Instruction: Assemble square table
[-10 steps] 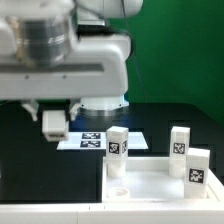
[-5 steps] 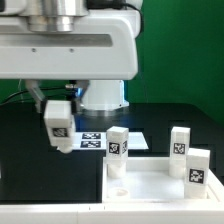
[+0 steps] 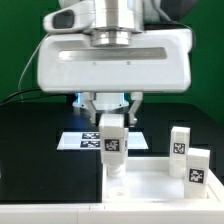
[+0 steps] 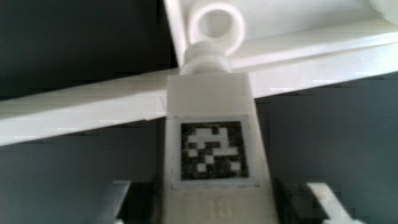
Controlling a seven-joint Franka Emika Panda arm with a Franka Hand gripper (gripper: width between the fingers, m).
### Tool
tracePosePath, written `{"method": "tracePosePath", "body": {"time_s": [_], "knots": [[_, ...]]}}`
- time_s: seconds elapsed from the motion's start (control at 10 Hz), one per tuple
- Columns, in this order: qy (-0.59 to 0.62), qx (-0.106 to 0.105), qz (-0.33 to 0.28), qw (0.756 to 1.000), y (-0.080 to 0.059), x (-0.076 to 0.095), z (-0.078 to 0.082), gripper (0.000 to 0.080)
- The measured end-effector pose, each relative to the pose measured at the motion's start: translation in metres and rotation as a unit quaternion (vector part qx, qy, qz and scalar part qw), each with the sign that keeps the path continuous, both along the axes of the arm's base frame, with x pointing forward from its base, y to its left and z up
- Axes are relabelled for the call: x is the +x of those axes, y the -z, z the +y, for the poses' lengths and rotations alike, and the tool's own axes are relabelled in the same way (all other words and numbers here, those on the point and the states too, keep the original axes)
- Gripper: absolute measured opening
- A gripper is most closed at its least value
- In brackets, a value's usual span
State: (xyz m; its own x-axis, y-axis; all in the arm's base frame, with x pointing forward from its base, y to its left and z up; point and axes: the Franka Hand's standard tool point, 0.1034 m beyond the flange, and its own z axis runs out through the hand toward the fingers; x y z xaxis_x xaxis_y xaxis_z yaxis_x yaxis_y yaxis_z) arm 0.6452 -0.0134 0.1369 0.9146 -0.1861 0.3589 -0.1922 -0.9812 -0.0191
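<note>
My gripper should release the white tag-marked leg standing in the round near corner socket of the white slab [image 3: 121, 192] [image 4: 217, 24]. The leg is now held upright over that corner.
My gripper [image 3: 112, 118] is shut on a white tag-marked leg [image 3: 112, 140] and holds it upright over the near corner of the white square table slab [image 3: 150, 186], on the exterior view's left. A white post continues below the held leg down to the slab; I cannot tell it apart from the leg. In the wrist view the leg [image 4: 215, 120] lies between my fingers [image 4: 128, 205], its far end close to a round corner socket [image 4: 215, 25] on the slab's rim [image 4: 71, 105]. Two more legs [image 3: 180, 141] [image 3: 197, 166] stand on the slab at the right.
The marker board [image 3: 80, 140] lies on the black table behind the slab, to the exterior view's left of the held leg. A green wall backs the scene. The arm's large white body fills the upper half of the exterior view.
The gripper has carried the leg from the exterior view's left to the right, to the slab's near-left corner. The leg that stood there is now covered by the held one.
</note>
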Motion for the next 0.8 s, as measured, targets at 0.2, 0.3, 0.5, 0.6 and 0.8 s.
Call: {"method": "tracePosePath", "body": {"time_s": [0.2, 0.3, 0.5, 0.6, 0.8], "knots": [[0.001, -0.012, -0.065, 0.998, 0.001, -0.002, 0.0, 0.0286], [0.005, -0.012, -0.081, 0.997, 0.006, -0.013, 0.003, 0.0286], [0.01, -0.007, -0.075, 0.997, 0.014, -0.028, 0.003, 0.0286], [0.011, -0.007, -0.075, 0.997, 0.014, -0.027, 0.002, 0.0286], [0.01, -0.008, -0.073, 0.997, 0.016, -0.028, 0.003, 0.0286]]}}
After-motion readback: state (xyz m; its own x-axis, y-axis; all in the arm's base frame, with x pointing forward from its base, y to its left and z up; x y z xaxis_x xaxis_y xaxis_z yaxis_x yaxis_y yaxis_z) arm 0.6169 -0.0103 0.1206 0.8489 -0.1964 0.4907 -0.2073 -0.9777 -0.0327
